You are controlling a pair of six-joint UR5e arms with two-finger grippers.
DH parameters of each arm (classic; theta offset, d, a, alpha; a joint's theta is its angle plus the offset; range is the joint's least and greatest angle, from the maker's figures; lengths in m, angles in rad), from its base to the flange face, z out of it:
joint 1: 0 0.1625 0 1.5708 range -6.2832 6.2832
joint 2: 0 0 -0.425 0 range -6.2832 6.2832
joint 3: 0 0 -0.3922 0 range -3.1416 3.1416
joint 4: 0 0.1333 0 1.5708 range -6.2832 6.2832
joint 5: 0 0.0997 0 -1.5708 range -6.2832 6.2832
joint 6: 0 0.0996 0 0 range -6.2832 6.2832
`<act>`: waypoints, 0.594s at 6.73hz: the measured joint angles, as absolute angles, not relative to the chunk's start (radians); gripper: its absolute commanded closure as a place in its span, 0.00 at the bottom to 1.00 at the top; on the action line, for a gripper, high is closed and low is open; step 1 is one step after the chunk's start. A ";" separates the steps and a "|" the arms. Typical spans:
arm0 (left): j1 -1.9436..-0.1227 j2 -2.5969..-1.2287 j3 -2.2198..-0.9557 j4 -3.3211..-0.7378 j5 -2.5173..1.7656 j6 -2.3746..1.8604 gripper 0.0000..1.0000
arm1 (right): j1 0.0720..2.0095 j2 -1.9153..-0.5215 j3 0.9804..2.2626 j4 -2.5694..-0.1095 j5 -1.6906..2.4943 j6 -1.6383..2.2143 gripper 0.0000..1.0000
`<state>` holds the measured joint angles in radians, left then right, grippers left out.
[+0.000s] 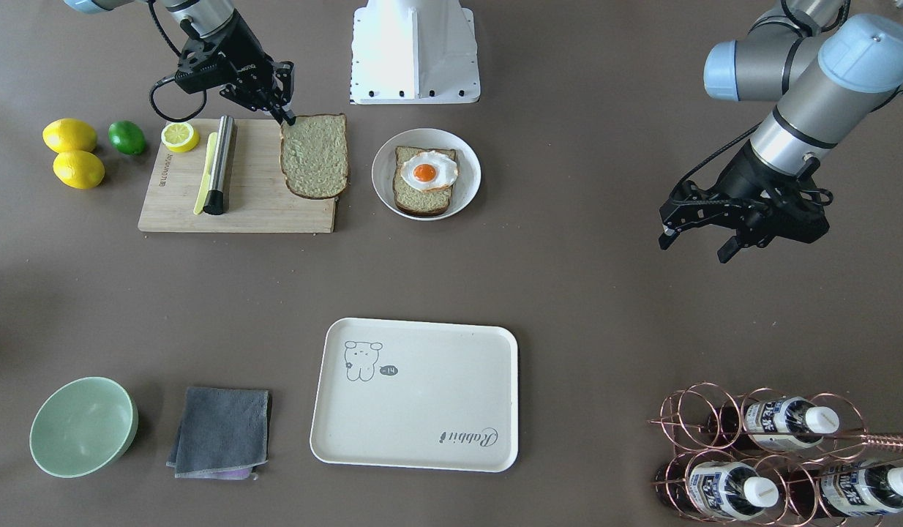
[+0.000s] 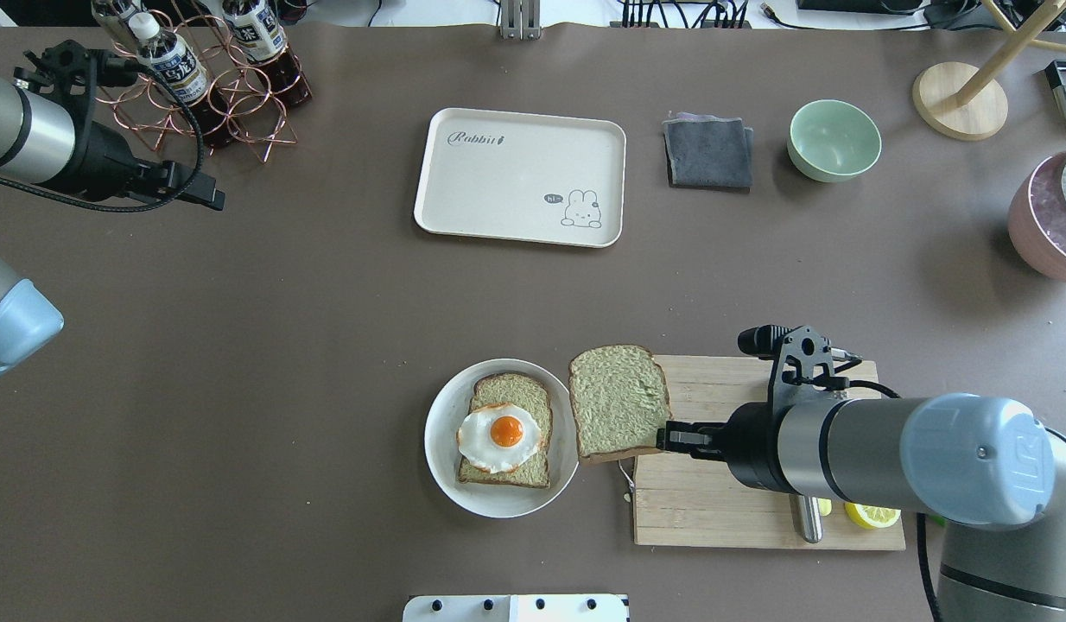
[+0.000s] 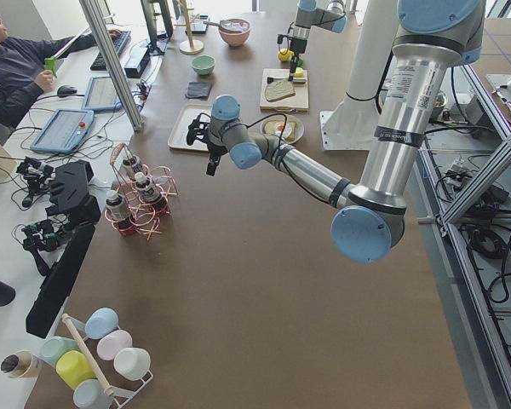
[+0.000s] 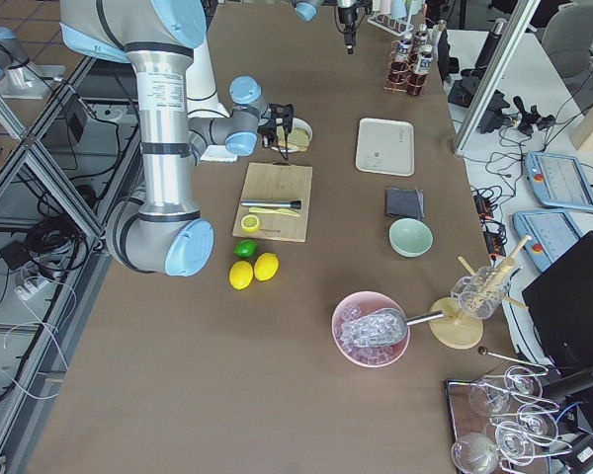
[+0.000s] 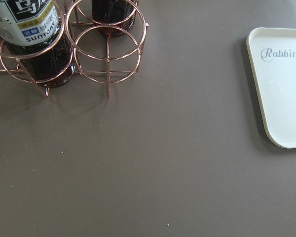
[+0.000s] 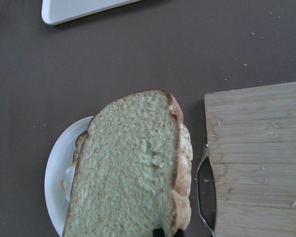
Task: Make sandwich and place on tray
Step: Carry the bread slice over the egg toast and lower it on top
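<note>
The robot's right gripper needs to release the held bread slice on top of the fried egg (image 1: 427,174) on the white plate.
My right gripper (image 2: 671,436) is shut on the crust edge of a greenish-tan bread slice (image 2: 618,399). It holds the slice roughly flat over the wooden board's end, beside the white plate (image 2: 438,449). The slice takes up the lower middle of the right wrist view (image 6: 133,173) and overlaps the plate's rim there. On the plate lies a second slice with a fried egg (image 2: 501,434) on top. The cream tray (image 2: 507,181) with the "Rabbit" script lies bare at mid-table. My left gripper (image 1: 697,247) is open and empty, hovering near the bottle rack.
The wooden cutting board (image 1: 254,197) carries a steel-handled tool (image 1: 219,165) and a lemon half (image 1: 180,136). Two lemons and a lime (image 1: 126,137) lie beside it. A green bowl (image 1: 83,426), a grey cloth (image 1: 221,432) and a copper bottle rack (image 1: 773,454) stand along the far side.
</note>
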<state>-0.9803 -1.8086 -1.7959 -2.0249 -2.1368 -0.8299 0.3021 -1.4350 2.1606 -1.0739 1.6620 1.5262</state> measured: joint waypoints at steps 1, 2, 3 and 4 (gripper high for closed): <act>-0.980 -1.809 -1.794 -2.025 -2.138 -0.830 0.01 | 0.279 -1.355 2.133 -1.132 1.635 1.570 1.00; -0.978 -1.809 -1.793 -2.025 -2.138 -0.830 0.01 | 0.234 -1.287 2.115 -1.204 1.591 1.620 1.00; -0.977 -1.809 -1.792 -2.025 -2.139 -0.830 0.01 | 0.188 -1.243 2.093 -1.245 1.543 1.644 1.00; -0.976 -1.809 -1.793 -2.025 -2.140 -0.830 0.01 | 0.159 -1.208 2.059 -1.260 1.509 1.654 1.00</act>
